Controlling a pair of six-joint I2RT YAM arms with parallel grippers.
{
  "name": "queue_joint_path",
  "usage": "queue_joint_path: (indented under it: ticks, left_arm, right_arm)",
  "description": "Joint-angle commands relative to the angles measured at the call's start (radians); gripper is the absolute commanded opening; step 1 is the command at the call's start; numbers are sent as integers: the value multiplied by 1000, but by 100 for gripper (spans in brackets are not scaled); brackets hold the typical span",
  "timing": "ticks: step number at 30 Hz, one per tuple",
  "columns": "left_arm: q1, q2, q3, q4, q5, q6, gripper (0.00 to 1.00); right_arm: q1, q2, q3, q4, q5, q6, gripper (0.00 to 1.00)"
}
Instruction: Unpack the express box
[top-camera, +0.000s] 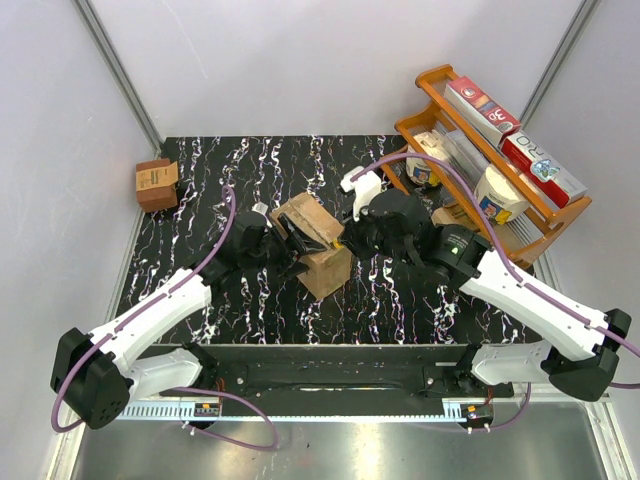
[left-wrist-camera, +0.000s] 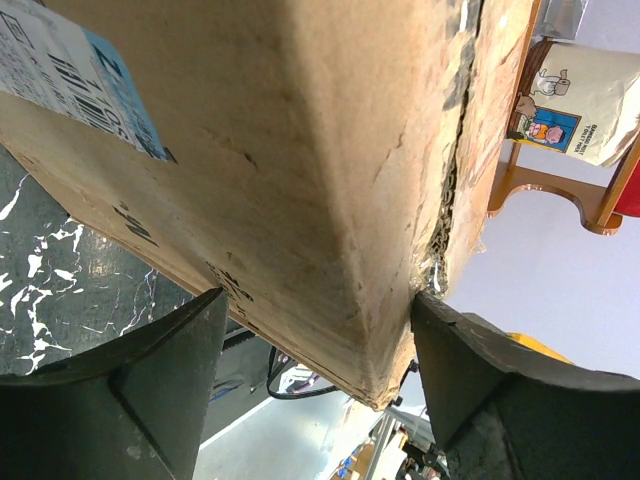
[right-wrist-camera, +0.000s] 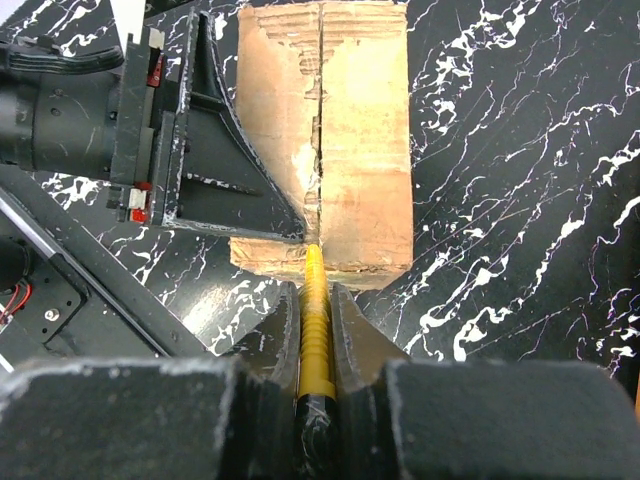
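I will use my right gripper to set the yellow cutter down on the black table (top-camera: 378, 255) (right-wrist-camera: 530, 296) between the express box and the orange rack. The cutter is now at the box's torn seam.
The express box (top-camera: 315, 245), brown corrugated cardboard, stands tilted mid-table between both arms. My left gripper (top-camera: 290, 250) is shut on it. In the left wrist view the fingers straddle a corner (left-wrist-camera: 318, 295) of it, and the box (left-wrist-camera: 300, 150) with its white label (left-wrist-camera: 60, 70) fills the frame. My right gripper (top-camera: 345, 240) is shut on a yellow ridged cutter (right-wrist-camera: 315, 330). In the right wrist view the gripper (right-wrist-camera: 315, 290) holds the cutter's tip at the near end of the box's (right-wrist-camera: 360, 150) torn centre seam. What is inside the box is hidden.
A small darker-brown box (top-camera: 157, 183) sits at the table's back left edge. An orange rack (top-camera: 480, 150) with cartons and a white cartoon cup (left-wrist-camera: 580, 100) stands at the back right, close behind my right arm. The left gripper's finger (right-wrist-camera: 230, 170) lies over the box's top, its tip at the seam.
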Motion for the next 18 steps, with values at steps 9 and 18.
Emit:
queue_joint_path:
  ticks: [9, 18]
  left_arm:
    - [-8, -11, 15, -20, -30, 0, 76]
    - [-10, -12, 14, -12, -27, 5, 75]
  right_arm:
    - [15, 13, -41, 130, 77, 10, 0]
    - [20, -4, -19, 179, 39, 10, 0]
